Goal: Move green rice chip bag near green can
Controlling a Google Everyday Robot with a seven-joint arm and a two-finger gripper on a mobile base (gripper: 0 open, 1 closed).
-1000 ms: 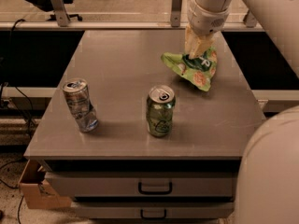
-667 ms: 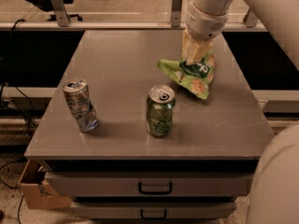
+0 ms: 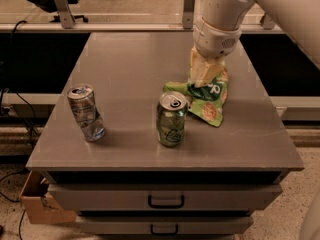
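The robot's gripper should release the green rice chip bag on the grey table (image 3: 199, 103) just behind the green can.
The green rice chip bag (image 3: 207, 100) is a crinkly light-green pouch hanging from my gripper (image 3: 202, 76), just behind and to the right of the green can (image 3: 171, 119). Its lower edge is at or just above the tabletop, and I cannot tell if it touches. The gripper comes down from the upper right and is shut on the bag's top edge. The green can stands upright with a silver top near the front middle of the table.
A dented silver-grey can (image 3: 86, 113) stands tilted at the front left of the grey table (image 3: 125, 64). Drawers (image 3: 165, 200) sit under the table's front edge. A cardboard box (image 3: 37, 204) is on the floor at lower left.
My gripper has carried the bag leftward and toward the front, from the back right of the table to a spot beside the green can.
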